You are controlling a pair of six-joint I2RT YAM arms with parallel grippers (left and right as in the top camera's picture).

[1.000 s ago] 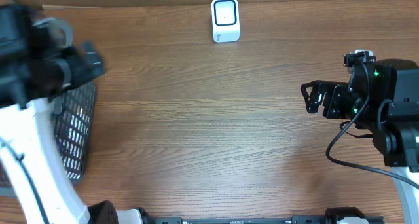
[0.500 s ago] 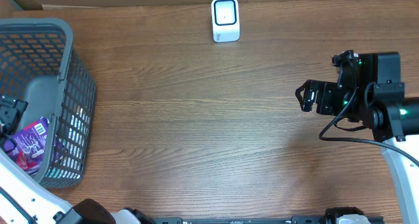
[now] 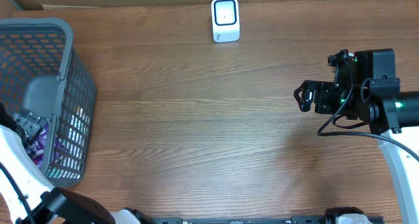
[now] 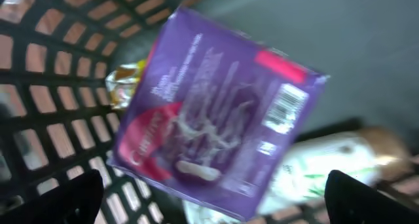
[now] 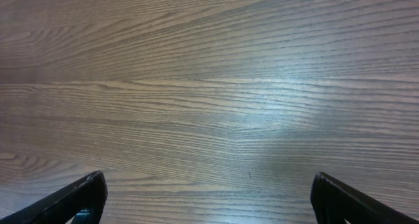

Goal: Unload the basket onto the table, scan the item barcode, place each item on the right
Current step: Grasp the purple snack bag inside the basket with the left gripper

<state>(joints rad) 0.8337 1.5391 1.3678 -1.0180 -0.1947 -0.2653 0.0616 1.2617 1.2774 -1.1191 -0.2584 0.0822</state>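
Observation:
My left gripper is to close on the middle of the purple packet (image 3: pixel 38 147) (image 4: pixel 207 137), between its white barcode and its big pink logo, and keep the barcode uncovered.
A purple packet (image 4: pixel 216 112) with a white barcode (image 4: pixel 288 106) on its upper right lies inside the grey mesh basket (image 3: pixel 72 86) at the table's left. My left gripper (image 4: pixel 213 201) hangs open just above the packet, its dark fingertips (image 4: pixel 78 198) wide apart and touching nothing. From overhead the left gripper (image 3: pixel 27 124) sits low in the basket, with a strip of the purple packet (image 3: pixel 41 140) showing beside it. The white scanner (image 3: pixel 225 19) stands at the table's far edge. My right gripper (image 3: pixel 305 96) hovers open over bare wood at the right, also seen as the right gripper (image 5: pixel 213 198) in its wrist view.
Under the packet lie a white-and-green bag (image 4: pixel 327 162) and a yellow wrapper (image 4: pixel 124 86). The basket's mesh walls (image 4: pixel 59 99) close in around the left gripper. The wooden table (image 3: pixel 196 132) stretches between basket and right arm.
The left arm has swung off the basket's top and dropped inside, ending over the purple packet. The right gripper has drifted slightly left.

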